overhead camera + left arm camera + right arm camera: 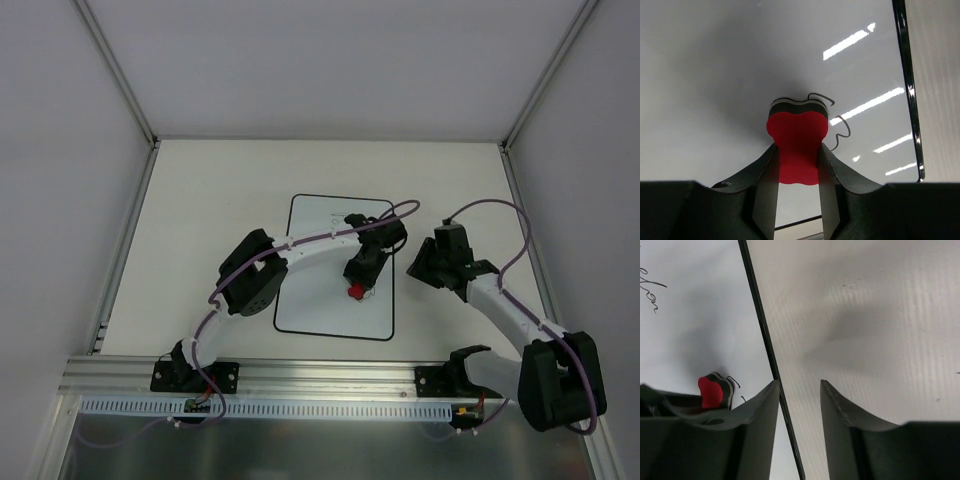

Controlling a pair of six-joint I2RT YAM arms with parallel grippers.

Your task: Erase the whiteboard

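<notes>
My right gripper's fingers are on either side of bare table beside the whiteboard's black border. It should move in and grip the border (pixel 393 272) to hold the whiteboard still.
The whiteboard (pixel 320 300) lies flat mid-table, white with a thin black border. My left gripper (pixel 358 283) is over its right part, shut on the red bone-shaped eraser (pixel 354 291). In the left wrist view the eraser (pixel 797 145) sits between my fingers (pixel 797 152), its dark far end on the board (pixel 715 75), with thin dark scribbles (pixel 841 132) just beside it. My right gripper (pixel 414 266) is open and empty, just right of the board's right edge. In the right wrist view its fingers (pixel 799 385) straddle bare table beside the black border (pixel 760 320); more scribbles (pixel 652 295) show at the far left.
The table (pixel 200 200) is cream, fenced by white walls at the back and sides. An aluminium rail (pixel 300 372) runs along the near edge with both arm bases. The right wrist view also shows the eraser (pixel 709 391) and part of the left gripper (pixel 670 400).
</notes>
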